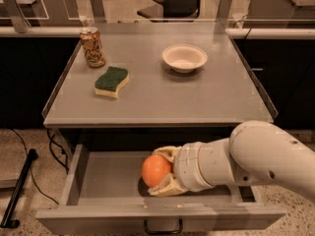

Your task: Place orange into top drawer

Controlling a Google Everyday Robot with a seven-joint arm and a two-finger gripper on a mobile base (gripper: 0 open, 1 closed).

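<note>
Next, my gripper lets go of the orange on the open drawer's bottom near its back [160, 165], halfway between the sides. The orange is now near the drawer's middle.
The orange [155, 170] is round and smooth. It sits between the two pale fingers of my gripper [161, 171], in the air above the open top drawer [98, 178], near the drawer's middle and well clear of its floor. The gripper is shut on the orange, one finger above it and one below. My white arm [246, 161] reaches in from the right over the drawer's right half. The drawer's grey front panel [98, 219] with its dark pull handle [163, 227] is at the bottom edge of the view.
On the grey table top [157, 95] above the drawer stand a drink can [92, 46] at the back left, a green-and-yellow sponge [111, 81] and a white bowl [184, 58]. A black pole [19, 188] lies on the floor at left.
</note>
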